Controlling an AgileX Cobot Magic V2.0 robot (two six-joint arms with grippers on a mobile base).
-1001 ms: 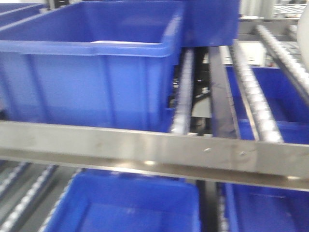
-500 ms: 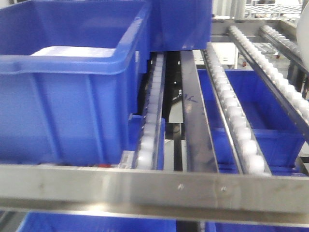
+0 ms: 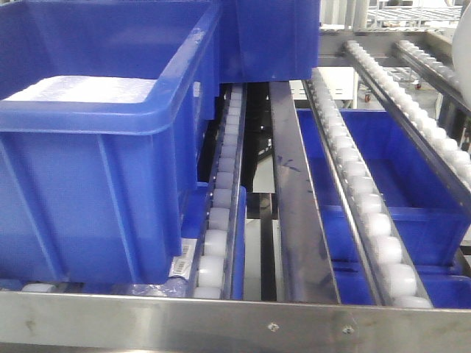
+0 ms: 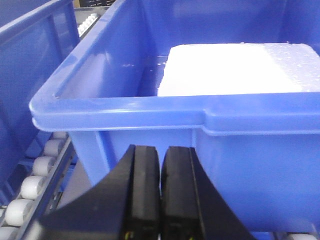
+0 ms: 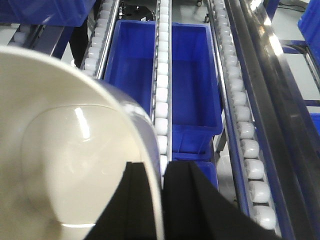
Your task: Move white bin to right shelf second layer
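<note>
The white bin will go down from my right gripper on the roller rails [image 3: 450,276] above the lower blue crates, just behind the shelf's steel front edge. The bin is now held above the rails.
The white bin [image 5: 65,165] is a cream-white glossy tub that fills the lower left of the right wrist view. My right gripper [image 5: 159,167] is shut on its side wall, one finger inside and one outside. It holds the bin above the rack level of white roller rails [image 5: 162,100]. These rails [image 3: 221,220] and the flat steel front lip [image 3: 221,323] also show in the front view. My left gripper [image 4: 161,149] is shut and empty, just in front of a blue crate [image 4: 125,107].
The large blue crate [image 3: 88,191] holds a white foam slab [image 3: 81,88] and sits on the rollers at left. A second blue crate [image 3: 268,37] stands behind it. More blue crates [image 3: 390,169] lie on the level below the rails. A dark flat bar [image 3: 291,191] runs between the rails.
The front view has shifted. The steel front lip now sits lower in the frame, the blue crate is further left, and more of the roller rails show. The picture is sharper.
</note>
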